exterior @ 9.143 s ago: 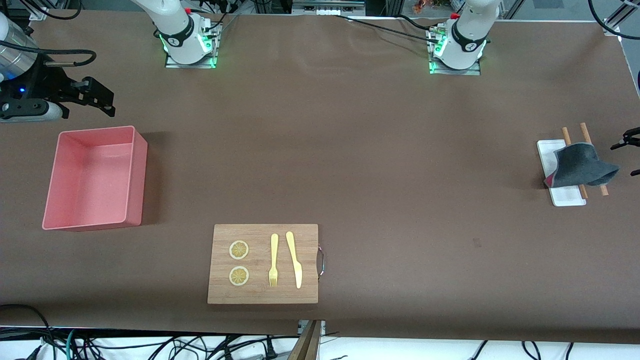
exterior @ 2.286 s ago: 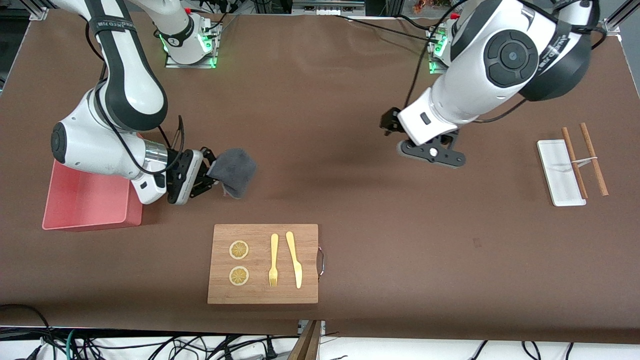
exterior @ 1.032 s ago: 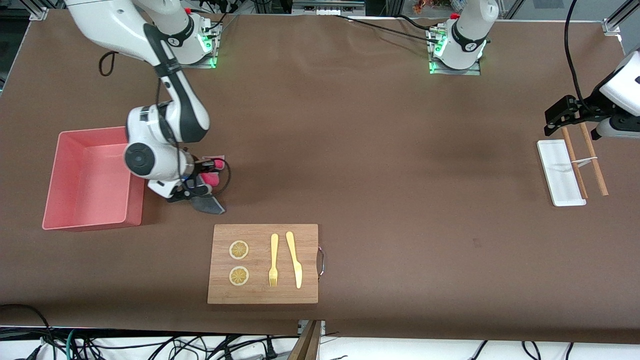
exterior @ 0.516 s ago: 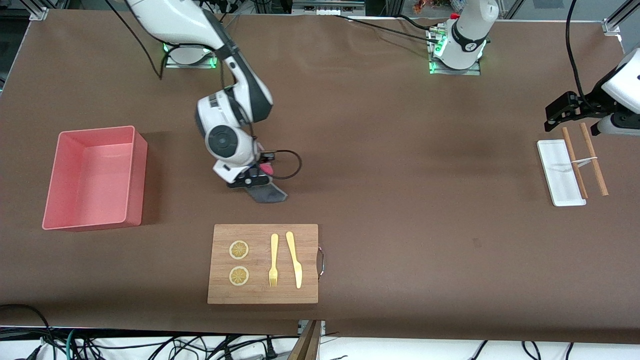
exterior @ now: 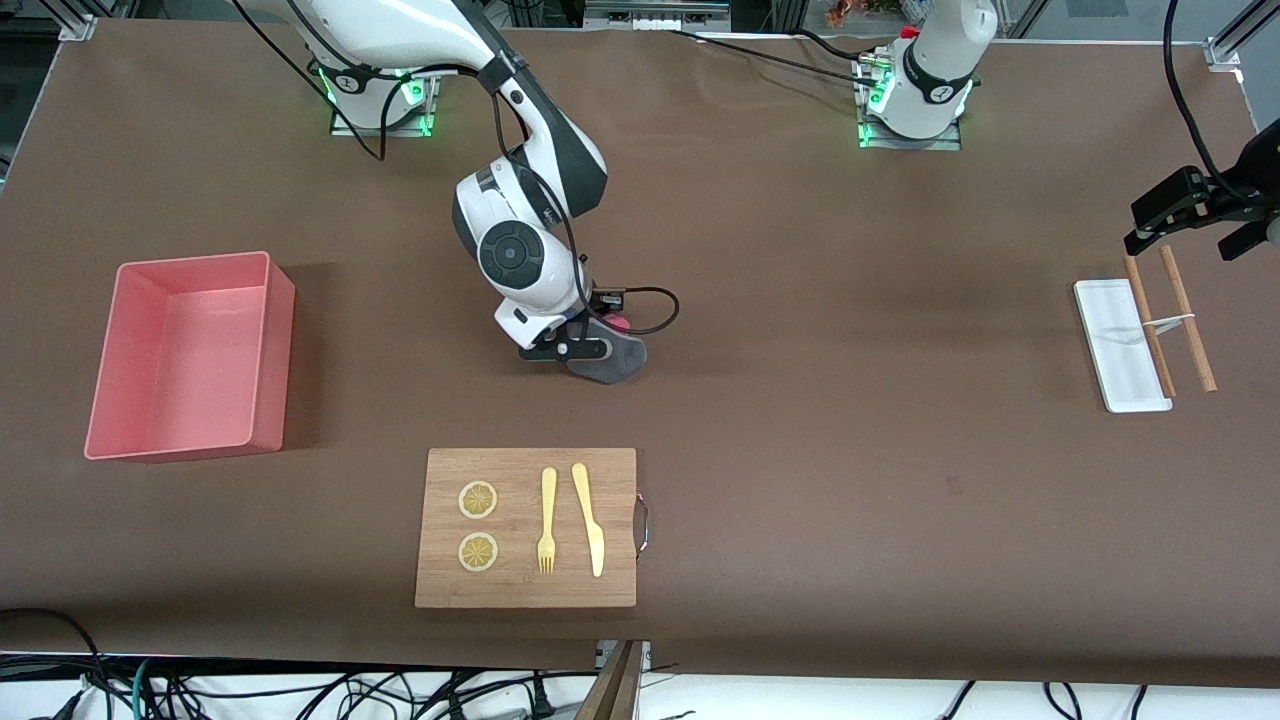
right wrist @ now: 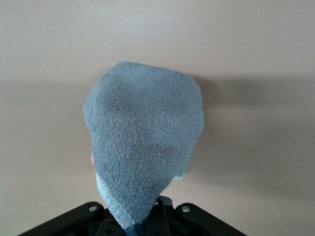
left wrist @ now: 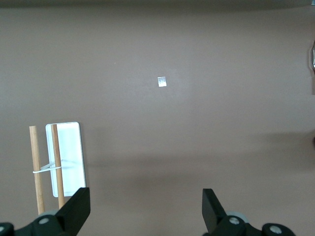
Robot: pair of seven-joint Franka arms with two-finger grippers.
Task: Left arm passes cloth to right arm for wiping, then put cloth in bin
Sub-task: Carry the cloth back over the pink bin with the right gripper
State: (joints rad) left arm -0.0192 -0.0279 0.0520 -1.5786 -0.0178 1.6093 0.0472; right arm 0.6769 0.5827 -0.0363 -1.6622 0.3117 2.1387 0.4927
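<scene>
Next, my right gripper releases the dark grey cloth inside the pink bin (exterior: 238,352), up against the side of the bin that faces the middle of the table. The cloth is still held above the table.
The dark grey cloth (exterior: 607,361) is held above the brown table, farther from the front camera than the wooden board (exterior: 525,592). A bit of its pink underside shows. My right gripper (exterior: 583,348) is shut on the cloth's edge, and in the right wrist view the cloth (right wrist: 145,147) spreads out from the jaws. The pink bin (exterior: 180,360) stands empty toward the right arm's end of the table. My left gripper (exterior: 1195,208) hangs open and empty over the left arm's end, its fingers (left wrist: 76,214) wide apart.
The wooden board carries two lemon slices (exterior: 478,525), a yellow fork (exterior: 547,520) and a knife (exterior: 589,518). A small white tray (exterior: 1120,350) with two wooden sticks (exterior: 1186,318) across it lies under the left gripper; the left wrist view also shows the tray (left wrist: 69,152).
The right arm has carried the cloth above the table from beside the bin toward the middle. The left gripper has drawn back a little toward its end of the table, still open.
</scene>
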